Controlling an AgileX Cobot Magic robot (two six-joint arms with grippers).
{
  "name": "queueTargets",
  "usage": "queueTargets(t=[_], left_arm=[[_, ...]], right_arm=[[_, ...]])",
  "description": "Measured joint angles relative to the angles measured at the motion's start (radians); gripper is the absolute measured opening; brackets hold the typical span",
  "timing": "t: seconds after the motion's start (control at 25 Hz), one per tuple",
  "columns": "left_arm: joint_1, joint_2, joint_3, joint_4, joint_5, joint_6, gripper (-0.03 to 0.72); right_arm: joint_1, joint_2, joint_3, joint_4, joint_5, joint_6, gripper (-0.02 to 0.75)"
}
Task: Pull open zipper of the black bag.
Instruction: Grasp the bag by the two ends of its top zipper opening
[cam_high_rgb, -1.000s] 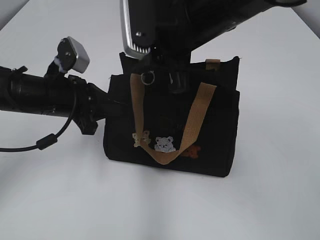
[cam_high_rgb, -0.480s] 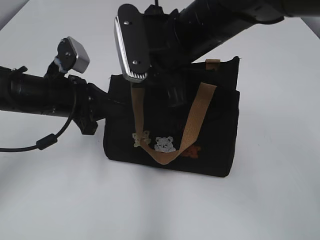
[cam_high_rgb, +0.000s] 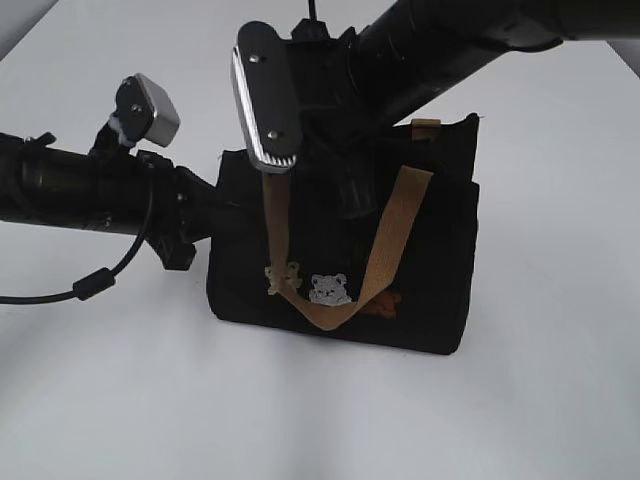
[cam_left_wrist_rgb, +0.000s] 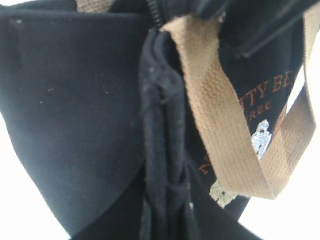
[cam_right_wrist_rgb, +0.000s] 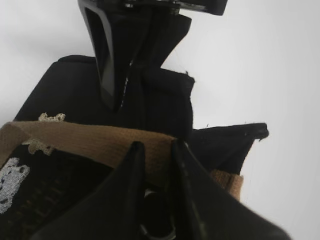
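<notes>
My right gripper should open, back off and pinch the ring pull (cam_right_wrist_rgb: 157, 215) with its fingertips, because those fingers now reach past the silver ring pull onto the tan handle.
The black bag (cam_high_rgb: 430, 260) stands upright on the white table, its tan handle (cam_high_rgb: 385, 250) hanging down the front. My left gripper (cam_high_rgb: 222, 205) comes in from the left and is shut on a pinched fold of fabric at the bag's left end (cam_left_wrist_rgb: 160, 150). The zipper (cam_left_wrist_rgb: 156, 12) shows as black teeth along the top edge. My right gripper (cam_high_rgb: 350, 195) reaches down onto the bag's top. In the right wrist view its fingers (cam_right_wrist_rgb: 156, 145) stand close together before the silver ring pull (cam_right_wrist_rgb: 159, 227), which lies beyond them, not yet gripped.
The white table (cam_high_rgb: 540, 400) spreads round the bag on every side. The left arm's cable (cam_high_rgb: 95, 282) loops over the table at the left. The right arm's wrist camera plate (cam_high_rgb: 265, 95) hangs above the bag's left half.
The right arm has moved down over the bag's top, hiding the ring pull in the exterior view. Its jaws have narrowed. The left arm and the bag have not moved.
</notes>
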Motion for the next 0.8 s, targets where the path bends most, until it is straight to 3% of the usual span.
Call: queueTargets(t=[0.16, 0.52, 0.6, 0.72, 0.8], left_arm=[[-0.001, 0.001, 0.000, 0.000, 0.001, 0.000, 0.058], [-0.004, 0.001, -0.007, -0.003, 0.013, 0.002, 0.058], [-0.004, 0.001, -0.007, -0.003, 0.006, 0.003, 0.058], [-0.004, 0.002, -0.007, -0.003, 0.002, 0.003, 0.058], [-0.004, 0.002, -0.007, -0.003, 0.002, 0.003, 0.058]], right_arm=[[0.000, -0.007, 0.000, -0.088, 0.000, 0.099, 0.001], [0.001, -0.037, 0.000, -0.169, 0.020, 0.532, 0.007], [0.001, -0.050, 0.000, -0.180, 0.026, 0.657, 0.085], [-0.001, -0.072, 0.000, -0.188, 0.029, 0.838, 0.285], [-0.001, -0.083, 0.000, -0.188, 0.047, 0.914, 0.368]])
